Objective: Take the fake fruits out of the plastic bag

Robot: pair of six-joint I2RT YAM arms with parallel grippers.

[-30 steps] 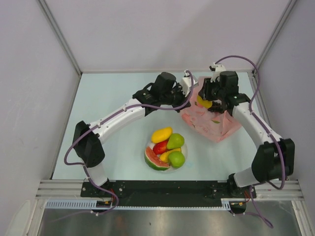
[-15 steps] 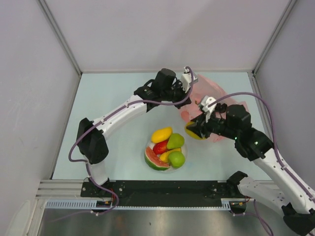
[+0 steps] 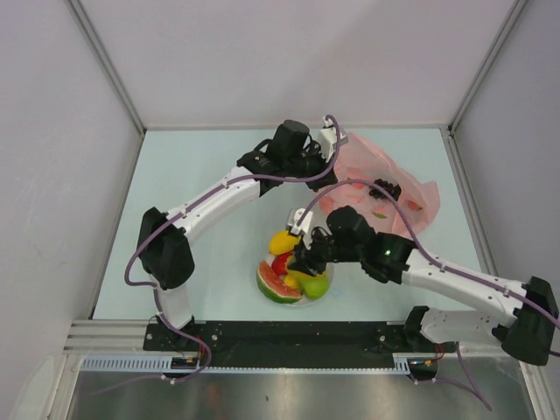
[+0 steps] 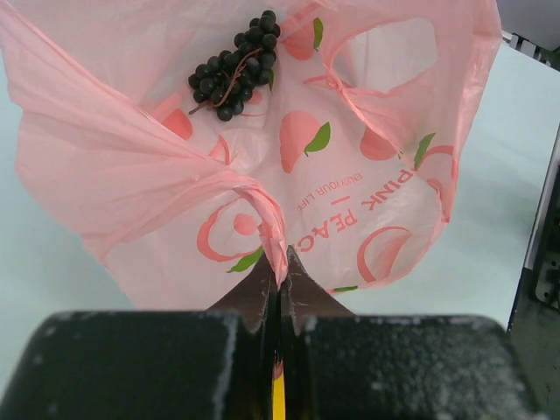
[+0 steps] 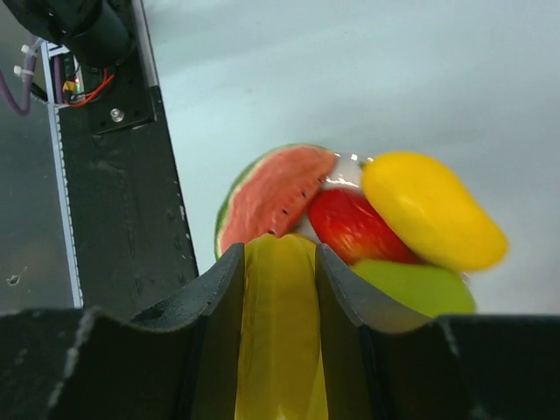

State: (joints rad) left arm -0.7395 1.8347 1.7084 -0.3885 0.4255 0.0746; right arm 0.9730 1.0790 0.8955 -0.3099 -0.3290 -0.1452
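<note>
The robot's right hand will release the yellow piece in the white bowl (image 3: 274, 273) (image 5: 310, 206), between the red mango and the watermelon slice. The yellow piece is now over the fruit pile.
The pink plastic bag (image 3: 376, 175) lies at the back right with the dark grape bunch (image 3: 385, 189) on or in it. My left gripper (image 3: 331, 150) is shut on a gathered fold of the bag (image 4: 350, 175); the grapes (image 4: 234, 66) lie beyond it. My right gripper (image 3: 302, 258) hovers over the fruit pile, shut on a yellow piece (image 5: 280, 324). Below it are the watermelon slice (image 5: 271, 197), red mango (image 5: 354, 227), yellow-orange mango (image 5: 433, 210) and a green pear (image 5: 411, 287).
The fruits sit in a white bowl (image 5: 348, 166) at the table's front centre. The black base rail (image 5: 114, 175) runs along the left of the right wrist view. Grey walls enclose the table on three sides.
My right arm has swung from the bag down to the bowl, carrying the yellow piece. The bag has spread flatter, with the grapes now showing. My left gripper has kept its hold.
</note>
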